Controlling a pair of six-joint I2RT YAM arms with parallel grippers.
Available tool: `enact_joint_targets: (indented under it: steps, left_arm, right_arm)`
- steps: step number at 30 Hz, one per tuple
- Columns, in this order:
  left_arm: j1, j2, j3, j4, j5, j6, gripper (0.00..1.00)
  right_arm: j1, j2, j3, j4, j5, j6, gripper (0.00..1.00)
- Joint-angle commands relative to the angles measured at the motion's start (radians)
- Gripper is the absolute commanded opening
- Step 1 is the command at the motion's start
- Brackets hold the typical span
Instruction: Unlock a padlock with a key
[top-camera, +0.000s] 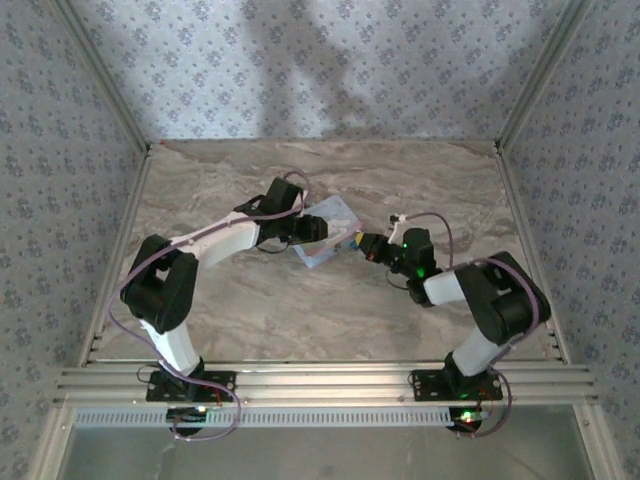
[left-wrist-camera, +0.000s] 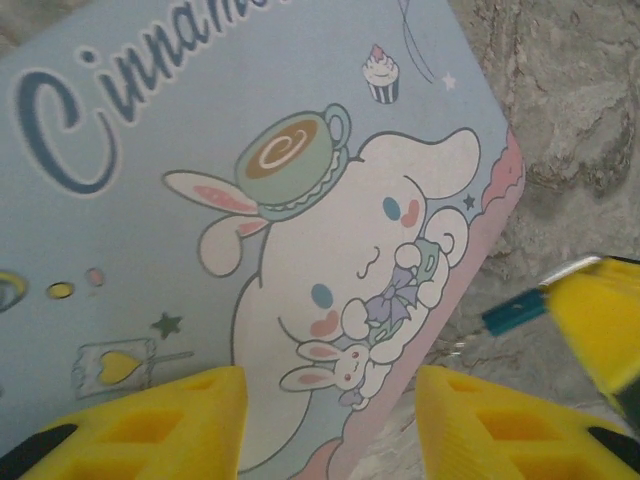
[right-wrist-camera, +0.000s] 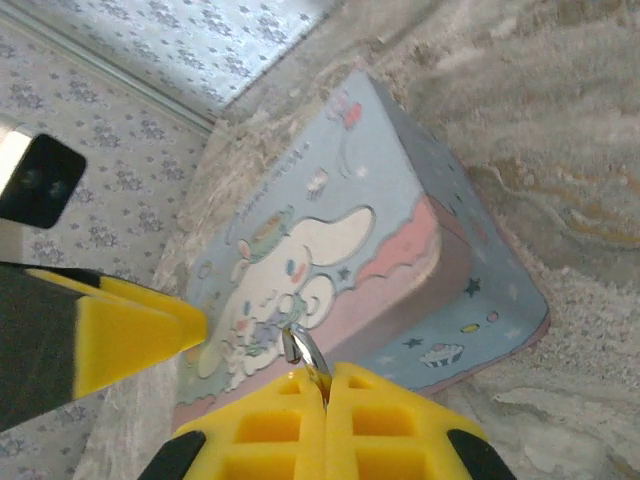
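Note:
The padlock will leave my right gripper on the bare marble (top-camera: 364, 312) between the box and the aluminium rail.
A pale blue box (top-camera: 338, 216) printed with a white cartoon dog lies mid-table, and the same box (left-wrist-camera: 200, 180) fills most of the left wrist view. My left gripper (left-wrist-camera: 330, 385) hovers open over its pink-edged corner, one finger above the lid and one past the edge. My right gripper (right-wrist-camera: 327, 375) is shut on a padlock's silver shackle (right-wrist-camera: 303, 345) that points at the box (right-wrist-camera: 400, 200) side, just short of it. One right finger (left-wrist-camera: 600, 320) shows beside the box edge. The padlock is visible in the left wrist view.
The marble tabletop (top-camera: 250, 300) is bare around the box. Patterned walls with metal frame posts (top-camera: 115, 90) close in the left, right and back. The aluminium rail (top-camera: 320, 385) carrying both arm bases runs along the near edge.

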Motion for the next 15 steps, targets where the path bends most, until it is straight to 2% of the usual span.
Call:
enact_joint_targets:
  steps: [1,6,11,15]
  left_arm:
    - [0.010,-0.113,-0.025,-0.002,-0.082,0.038,0.49]
    - [0.011,-0.270,-0.121,0.073,-0.193,0.067,0.52]
    - [0.013,-0.465,-0.261,0.144,-0.333,0.088,0.60]
    - [0.027,-0.629,-0.393,0.214,-0.436,0.089,0.68]
  right_arm:
    - [-0.011,-0.132,0.008,-0.225,0.005,-0.076,0.01]
    - [-0.005,-0.351,0.112,-0.658,-0.010,-0.220,0.01]
    - [-0.001,-0.503,0.178,-0.934,-0.027,-0.274,0.01]
    - [0.005,-0.555,0.217,-1.115,-0.041,-0.280,0.01]
